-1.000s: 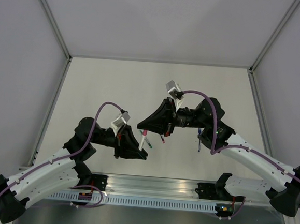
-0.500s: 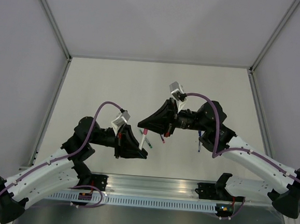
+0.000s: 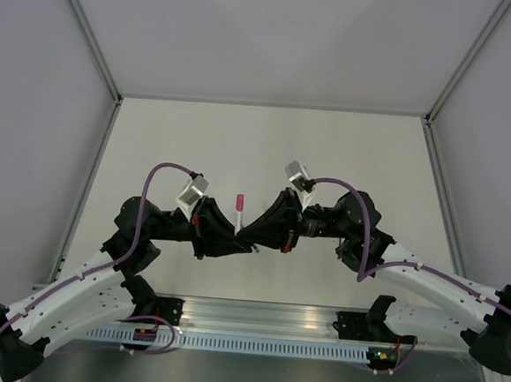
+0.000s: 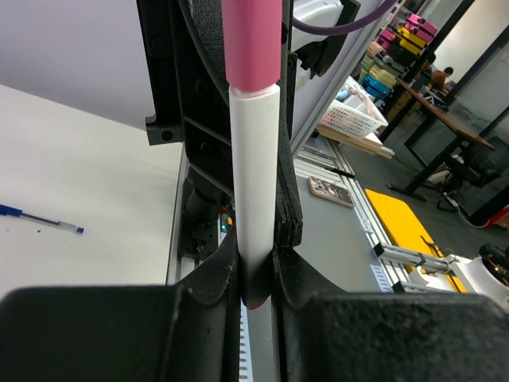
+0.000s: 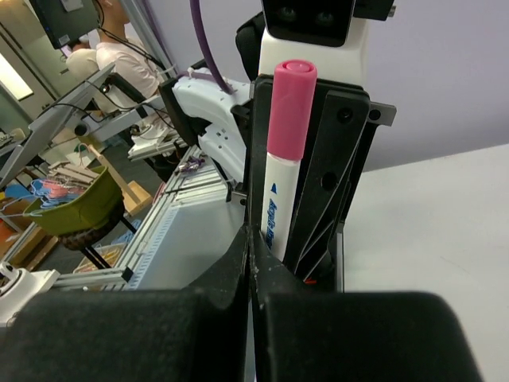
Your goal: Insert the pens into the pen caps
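Observation:
The right gripper is shut beside the white body of the pen, short of the pink cap, so it should back away, open and close around the pink cap (image 3: 239, 202).
My left gripper (image 3: 231, 240) is shut on a whitish pen (image 3: 239, 211) near its lower end. The pen points away from the arms and has a pink cap (image 3: 240, 198) on its far end. In the left wrist view the fingers (image 4: 215, 274) clamp the white barrel (image 4: 254, 175), and the pink cap (image 4: 253, 40) is at the top. My right gripper (image 3: 250, 237) is shut with nothing between its jaws, right beside the pen. In the right wrist view it (image 5: 253, 251) sits just in front of the pen (image 5: 277, 203) and its cap (image 5: 290, 111).
A dark blue pen (image 4: 40, 221) lies on the white table (image 3: 197, 142) to the left in the left wrist view. The aluminium rail (image 3: 254, 319) runs along the near edge. Grey walls enclose the table on three sides.
Both grippers have moved together at the table's middle front. The left gripper has moved the pen a little away, and its pink-capped end still points away. The right gripper has dropped beside it.

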`<act>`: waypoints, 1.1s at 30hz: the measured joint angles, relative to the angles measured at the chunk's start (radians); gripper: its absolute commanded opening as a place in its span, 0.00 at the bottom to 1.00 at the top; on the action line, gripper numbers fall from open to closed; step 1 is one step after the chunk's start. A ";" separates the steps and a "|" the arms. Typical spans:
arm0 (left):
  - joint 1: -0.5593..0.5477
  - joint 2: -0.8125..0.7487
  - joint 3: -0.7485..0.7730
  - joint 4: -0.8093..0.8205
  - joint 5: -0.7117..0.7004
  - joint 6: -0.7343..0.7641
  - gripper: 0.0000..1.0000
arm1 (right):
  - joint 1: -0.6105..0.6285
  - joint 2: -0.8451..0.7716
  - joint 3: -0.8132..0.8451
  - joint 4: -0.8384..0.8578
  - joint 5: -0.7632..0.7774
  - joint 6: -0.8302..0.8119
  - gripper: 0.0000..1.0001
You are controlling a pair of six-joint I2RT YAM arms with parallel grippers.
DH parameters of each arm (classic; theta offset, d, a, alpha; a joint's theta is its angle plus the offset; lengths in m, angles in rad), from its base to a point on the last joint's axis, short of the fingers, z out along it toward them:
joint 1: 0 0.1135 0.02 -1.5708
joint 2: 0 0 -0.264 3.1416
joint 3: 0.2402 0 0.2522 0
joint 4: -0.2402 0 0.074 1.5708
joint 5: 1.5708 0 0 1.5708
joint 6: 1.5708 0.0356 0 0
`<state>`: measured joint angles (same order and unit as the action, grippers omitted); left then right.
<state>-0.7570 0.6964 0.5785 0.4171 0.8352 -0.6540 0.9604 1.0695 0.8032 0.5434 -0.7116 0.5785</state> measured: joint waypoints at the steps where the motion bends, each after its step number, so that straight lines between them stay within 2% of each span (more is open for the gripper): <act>1: 0.000 0.001 0.002 0.002 0.001 0.000 0.02 | 0.000 0.002 0.003 -0.001 -0.002 0.002 0.00; 7: -0.001 -0.002 0.002 -0.005 0.002 0.001 0.02 | 0.002 -0.025 0.011 -0.061 0.010 -0.023 0.00; 12: -0.002 -0.007 0.002 0.013 0.000 0.002 0.02 | 0.008 -0.072 0.060 -0.240 0.051 -0.080 0.00; 15: -0.002 -0.022 0.002 0.022 -0.006 0.013 0.02 | 0.011 -0.095 0.134 -0.392 0.086 -0.122 0.08; 22: -0.002 -0.048 -0.014 0.027 0.003 0.038 0.02 | 0.013 -0.119 0.368 -0.571 0.200 -0.235 0.11; 27: -0.002 -0.043 -0.035 0.027 0.025 0.044 0.02 | 0.013 -0.060 0.468 -0.592 0.222 -0.267 0.49; 33: -0.002 -0.048 -0.046 0.027 0.051 0.047 0.02 | 0.013 0.028 0.497 -0.634 0.216 -0.281 0.57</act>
<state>-0.7586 0.6479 0.5327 0.4446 0.8867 -0.6075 0.9733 1.0977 1.3003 -0.0902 -0.4961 0.2974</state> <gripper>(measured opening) 0.179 0.550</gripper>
